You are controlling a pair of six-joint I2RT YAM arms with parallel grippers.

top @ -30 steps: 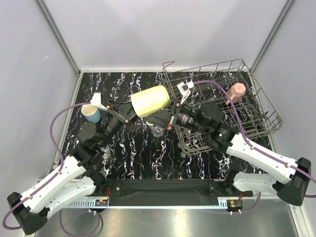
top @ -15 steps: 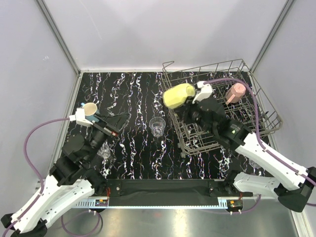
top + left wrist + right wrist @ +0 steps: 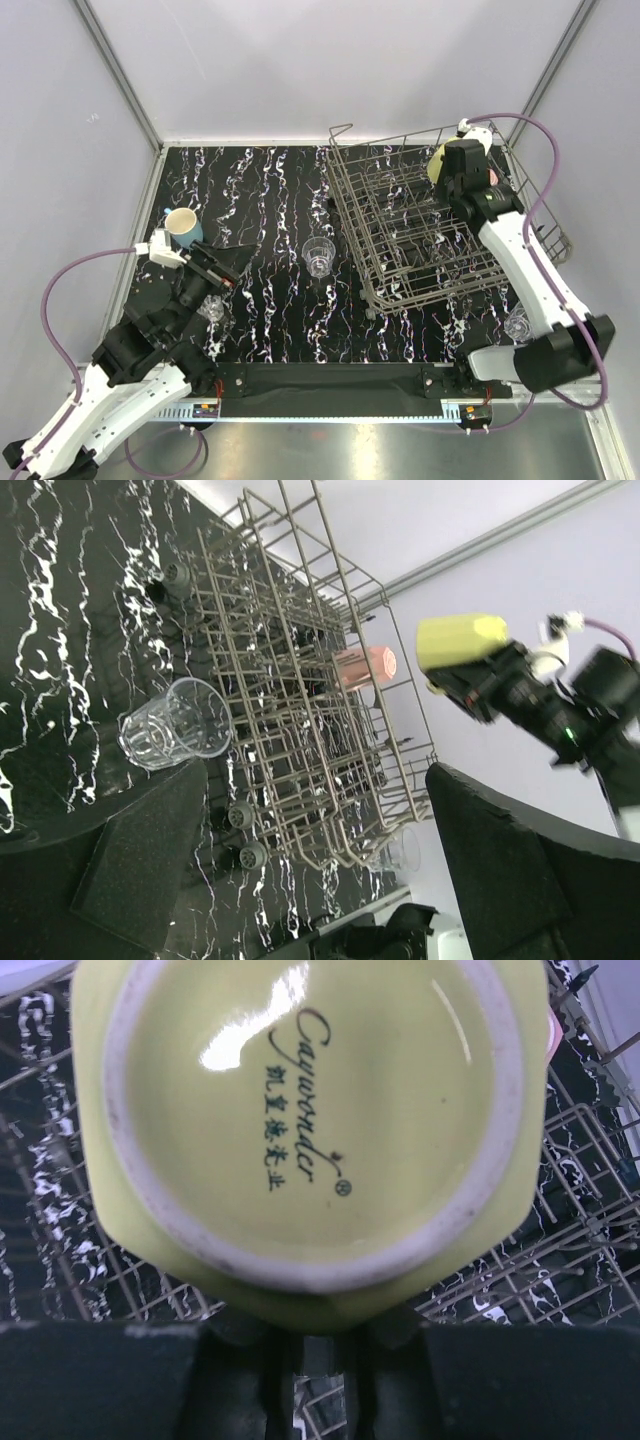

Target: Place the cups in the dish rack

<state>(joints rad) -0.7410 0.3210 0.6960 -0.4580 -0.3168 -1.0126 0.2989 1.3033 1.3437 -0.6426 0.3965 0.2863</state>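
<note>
Next, I let go of the pale yellow mug with my right gripper on the dish rack's wires, inward from the pink cup [image 3: 428, 205].
My right gripper [image 3: 452, 172] is shut on the pale yellow mug [image 3: 436, 163] over the far right corner of the grey wire dish rack [image 3: 400, 215]. In the right wrist view the mug's printed base [image 3: 300, 1130] fills the frame above the gripper [image 3: 320, 1345]. A pink cup [image 3: 491, 177] sits in the rack just beside it. My left gripper [image 3: 222, 266] hangs open and holds nothing over the table's left side. A light blue mug [image 3: 183, 228] stands behind it. One clear glass [image 3: 318, 256] stands mid-table, seen also as the glass [image 3: 175, 725] in the left wrist view.
Another clear glass [image 3: 213, 308] stands by my left arm, and a third glass [image 3: 517, 325] stands at the rack's near right. The table is black marble-patterned, with walls close on three sides. The right arm stretches over the rack's right edge.
My right arm has carried the yellow mug from just left of the rack to its far right corner. My left gripper has opened wide and pulled back towards the near left.
</note>
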